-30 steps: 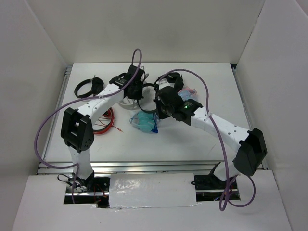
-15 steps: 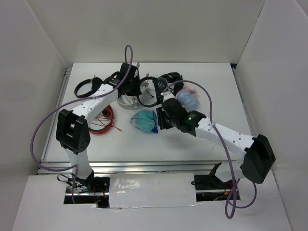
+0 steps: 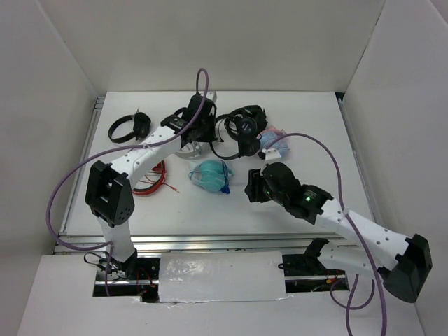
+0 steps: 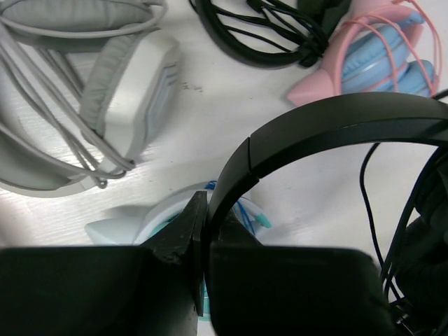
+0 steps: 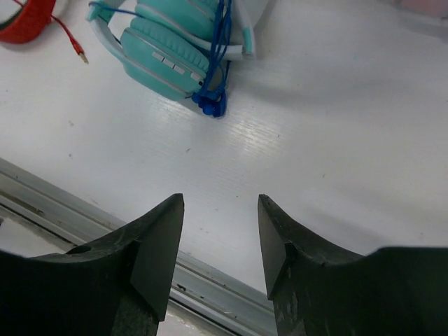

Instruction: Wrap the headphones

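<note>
My left gripper needs to let go of the black headphones on the bare table (image 3: 264, 180) next to the teal headphones, ahead of the pink-and-blue headphones.
The headphones (image 3: 245, 129) are black, held up above the back middle of the table. Their thin headband (image 4: 336, 126) arcs across the left wrist view, with an earcup and thin black cable (image 4: 369, 199) at the right edge. My left gripper (image 3: 202, 129) (image 4: 204, 231) is shut on the lower end of that headband. My right gripper (image 3: 252, 187) (image 5: 220, 203) is open and holds nothing. It hangs over bare table nearer the front, apart from the headphones.
Teal headphones (image 3: 210, 175) (image 5: 175, 49) lie just left of the right gripper. Pink-and-blue headphones (image 3: 274, 143) (image 4: 378, 63), a grey-white pair (image 4: 126, 91), a black coiled bundle (image 4: 266, 35), a black pair (image 3: 129, 127) and a red pair (image 3: 150, 178) lie around. The front rail (image 5: 210, 280) is close.
My right gripper has opened and drawn back from the headphones toward the near right. The left gripper stays shut on the headband, having shifted only a little.
</note>
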Tool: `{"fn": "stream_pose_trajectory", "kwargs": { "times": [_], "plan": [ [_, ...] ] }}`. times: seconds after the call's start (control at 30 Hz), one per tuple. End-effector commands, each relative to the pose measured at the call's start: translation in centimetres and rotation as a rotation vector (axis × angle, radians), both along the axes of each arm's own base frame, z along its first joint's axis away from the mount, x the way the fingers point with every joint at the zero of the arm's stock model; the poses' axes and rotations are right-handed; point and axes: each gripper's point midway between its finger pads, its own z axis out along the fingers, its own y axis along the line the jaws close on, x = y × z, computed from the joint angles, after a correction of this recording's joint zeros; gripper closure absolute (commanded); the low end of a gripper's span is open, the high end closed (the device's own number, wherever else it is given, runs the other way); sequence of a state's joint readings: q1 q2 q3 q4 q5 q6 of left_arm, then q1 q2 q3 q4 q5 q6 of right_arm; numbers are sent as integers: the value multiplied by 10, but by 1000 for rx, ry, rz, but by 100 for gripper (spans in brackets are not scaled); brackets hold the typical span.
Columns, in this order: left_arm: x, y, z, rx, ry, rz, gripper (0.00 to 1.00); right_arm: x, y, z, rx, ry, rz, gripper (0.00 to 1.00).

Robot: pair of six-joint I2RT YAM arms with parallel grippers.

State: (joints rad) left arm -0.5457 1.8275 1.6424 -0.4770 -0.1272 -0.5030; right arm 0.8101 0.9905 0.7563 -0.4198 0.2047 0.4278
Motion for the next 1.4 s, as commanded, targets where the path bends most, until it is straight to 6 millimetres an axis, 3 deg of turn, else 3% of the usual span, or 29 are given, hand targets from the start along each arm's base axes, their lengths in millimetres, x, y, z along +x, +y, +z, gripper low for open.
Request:
{"fn": "stream_pose_trajectory", "kwargs": {
  "times": [0.0,0.07,0.17,0.2,0.33,0.5,0.87,1.07,1.37],
  "plan": [
    [2,-20,49,-51,-125,2,100,-4,-21,8,27,-30,-103,45],
    [-7,-27,47,-21,-124,0,100,-7,-40,14,31,-50,-171,44],
    [-17,-38,47,23,-143,8,100,-12,-63,30,79,-88,-270,15],
    [-18,-38,44,45,-148,22,100,-11,-75,42,107,-133,-322,1],
    [-36,-59,32,61,-129,-7,100,-12,-104,68,162,-213,-433,0],
    [-56,-87,12,58,-81,-68,100,-15,-124,87,228,-277,-513,0],
    [-101,-135,-50,127,55,-203,100,-18,-154,70,170,-233,-666,0],
    [-101,-145,-86,182,118,-243,100,-18,-158,60,136,-187,-689,0],
    [-85,-148,-122,169,206,-265,100,-13,-157,53,127,-159,-669,0]
  ]
}}
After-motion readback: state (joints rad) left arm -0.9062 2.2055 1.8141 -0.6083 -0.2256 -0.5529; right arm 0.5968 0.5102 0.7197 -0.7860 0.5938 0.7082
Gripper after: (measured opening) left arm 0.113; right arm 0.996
